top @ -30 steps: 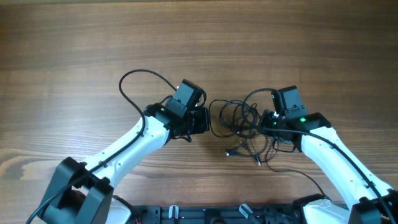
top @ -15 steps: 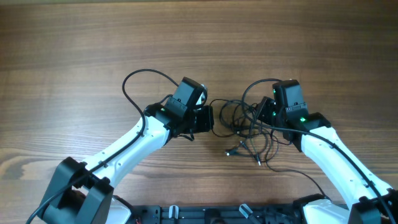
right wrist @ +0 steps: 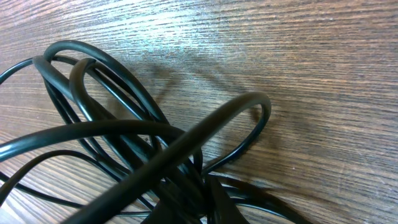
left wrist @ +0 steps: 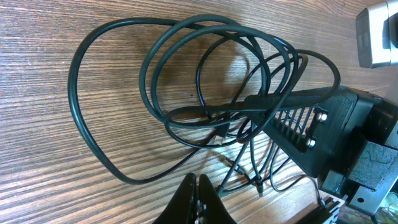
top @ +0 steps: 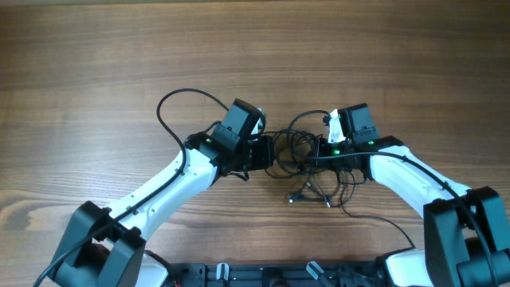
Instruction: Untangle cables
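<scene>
The fingers of my left gripper are shut and empty short of the cable loops, so they should open and take strands of cable [left wrist: 244,123] near my right gripper before lifting.
The cables [top: 299,147] are a tangle of thin black loops on the wooden table between my two grippers, with metal-tipped plug ends [top: 295,196] lying in front of it. My left gripper [top: 269,151] is at the tangle's left edge. In the left wrist view its fingers [left wrist: 196,180] are pressed together with nothing between them, just short of the loops [left wrist: 205,111]. My right gripper [top: 320,150] reaches into the tangle from the right. In the right wrist view its fingers [right wrist: 206,180] are closed among crossing strands [right wrist: 155,155] and appear to pinch one.
A thicker black robot cable [top: 163,104] loops out behind the left arm. A thin black strand [top: 382,219] trails to the front right. The dark robot base [top: 279,275] runs along the front edge. Wooden table [top: 96,64] lies all around.
My right gripper has moved left and slightly back into the tangle, pushing the loops towards the left gripper. The left gripper edged right and then stayed put.
</scene>
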`<action>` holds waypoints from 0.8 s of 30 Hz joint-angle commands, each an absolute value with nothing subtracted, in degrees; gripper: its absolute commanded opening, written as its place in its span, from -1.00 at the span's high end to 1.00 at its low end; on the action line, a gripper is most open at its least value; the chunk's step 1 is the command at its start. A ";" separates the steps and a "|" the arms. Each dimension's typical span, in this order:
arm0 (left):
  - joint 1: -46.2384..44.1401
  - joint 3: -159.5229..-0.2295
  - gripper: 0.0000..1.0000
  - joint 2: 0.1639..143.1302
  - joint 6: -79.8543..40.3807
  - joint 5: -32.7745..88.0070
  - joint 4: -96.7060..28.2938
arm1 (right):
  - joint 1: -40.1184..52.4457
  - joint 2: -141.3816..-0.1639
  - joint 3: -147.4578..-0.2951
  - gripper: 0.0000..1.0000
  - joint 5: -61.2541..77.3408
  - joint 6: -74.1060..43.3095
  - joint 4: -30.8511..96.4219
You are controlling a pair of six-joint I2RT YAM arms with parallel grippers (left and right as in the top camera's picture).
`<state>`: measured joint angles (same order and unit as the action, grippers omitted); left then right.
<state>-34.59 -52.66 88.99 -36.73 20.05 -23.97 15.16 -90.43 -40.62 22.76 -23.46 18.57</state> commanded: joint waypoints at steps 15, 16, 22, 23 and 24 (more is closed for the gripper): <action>-36.60 -52.38 0.10 89.01 -36.23 27.97 -19.31 | 15.14 -91.18 -40.77 0.87 43.20 -25.63 11.40; -37.06 -52.38 0.10 89.06 -36.23 27.62 -18.50 | 15.14 -91.18 -40.77 0.87 43.20 -25.67 11.38; -39.33 -52.38 0.27 89.06 -36.23 17.82 -17.58 | 15.14 -91.18 -40.77 0.87 44.73 -25.63 11.38; -39.62 -52.38 0.28 89.06 -36.23 16.23 -17.56 | 15.14 -91.18 -40.77 0.87 44.73 -25.63 11.38; -39.66 -52.38 0.29 89.06 -36.25 14.57 -17.56 | 15.14 -91.18 -40.77 0.87 44.73 -25.63 11.38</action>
